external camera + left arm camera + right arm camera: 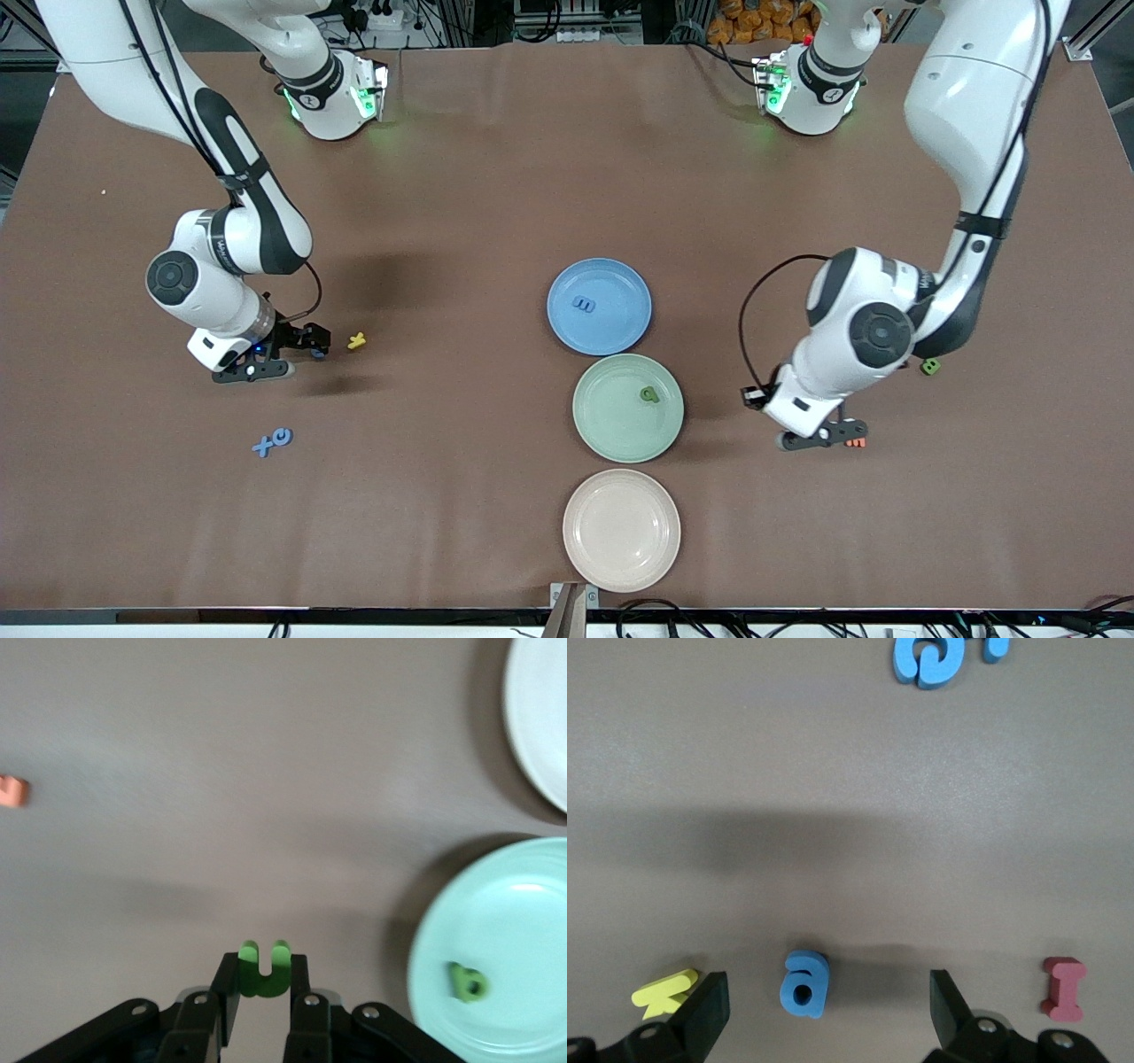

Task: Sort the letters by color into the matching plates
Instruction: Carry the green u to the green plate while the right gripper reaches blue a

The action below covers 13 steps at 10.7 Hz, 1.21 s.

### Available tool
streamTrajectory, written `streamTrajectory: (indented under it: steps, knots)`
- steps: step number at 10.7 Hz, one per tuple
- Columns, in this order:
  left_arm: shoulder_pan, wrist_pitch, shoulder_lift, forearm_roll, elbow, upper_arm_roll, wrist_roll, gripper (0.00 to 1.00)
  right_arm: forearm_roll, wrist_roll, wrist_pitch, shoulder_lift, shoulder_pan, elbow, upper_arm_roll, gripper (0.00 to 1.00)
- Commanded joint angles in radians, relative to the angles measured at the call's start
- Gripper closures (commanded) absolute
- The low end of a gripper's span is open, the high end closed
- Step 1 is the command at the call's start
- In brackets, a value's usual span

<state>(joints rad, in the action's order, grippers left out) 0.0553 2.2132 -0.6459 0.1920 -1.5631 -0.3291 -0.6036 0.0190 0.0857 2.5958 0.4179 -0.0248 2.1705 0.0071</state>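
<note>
Next, my left gripper releases the green U-shaped letter well inside the mint green plate's rim, on the side (638,377) (469,1016) nearest the sky blue plate.
My left gripper (819,436) is shut on a green U-shaped letter (264,974), held above bare table beside the mint green plate (611,430). That plate (518,921) holds one green letter (650,395). The sky blue plate (620,283) holds one blue letter (583,304). My right gripper (283,354) stands open low over the table toward the right arm's end. A blue letter "a" (804,983) lies between its fingers, untouched. Two more blue letters (271,440) lie nearer the front camera. Another green letter (930,366) lies beside the left arm.
A beige plate (621,530) sits nearest the front camera, in line with the other two. A yellow letter (356,340) and a red letter (1063,989) flank the right gripper. An orange letter (855,440) lies by the left gripper.
</note>
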Motion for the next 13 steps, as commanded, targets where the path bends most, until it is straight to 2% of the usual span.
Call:
streamTrajectory:
  steps: [1, 4, 6, 7, 8, 9, 10, 11, 12, 13]
  knots:
    - [0.111, -0.021, -0.058, 0.014, 0.082, 0.013, -0.195, 1.00, -0.001, -0.046, 0.029, -0.025, 0.013, 0.052, 0.016, 0.00]
    - [0.194, -0.017, -0.090, 0.010, 0.113, 0.013, -0.318, 1.00, -0.001, -0.046, 0.085, -0.002, 0.003, 0.075, 0.016, 0.00]
    - [0.247, -0.012, -0.158, 0.013, 0.162, 0.019, -0.382, 1.00, -0.001, -0.046, 0.098, 0.002, 0.000, 0.084, 0.014, 0.00]
    - [0.279, -0.012, -0.169, 0.014, 0.166, 0.042, -0.398, 1.00, -0.001, -0.046, 0.098, 0.008, -0.001, 0.084, 0.016, 0.03]
    - [0.312, -0.006, -0.172, 0.012, 0.166, 0.077, -0.403, 0.98, -0.001, -0.046, 0.099, 0.010, -0.009, 0.084, 0.014, 0.10]
    - [0.334, 0.009, -0.179, 0.010, 0.166, 0.099, -0.404, 0.92, -0.002, -0.046, 0.099, 0.018, -0.009, 0.086, 0.014, 0.18]
    - [0.337, 0.020, -0.181, 0.010, 0.166, 0.102, -0.404, 0.78, -0.002, -0.046, 0.098, 0.018, -0.012, 0.086, 0.014, 0.28]
    - [0.336, 0.023, -0.181, 0.010, 0.167, 0.104, -0.403, 0.48, -0.004, -0.046, 0.098, 0.019, -0.012, 0.084, 0.014, 0.34]
    - [0.337, 0.037, -0.181, 0.012, 0.170, 0.104, -0.400, 0.12, -0.004, -0.046, 0.099, 0.024, -0.012, 0.081, 0.014, 0.35]
    - [0.336, 0.037, -0.178, 0.017, 0.170, 0.107, -0.397, 0.00, -0.004, -0.046, 0.099, 0.027, -0.012, 0.080, 0.014, 0.38]
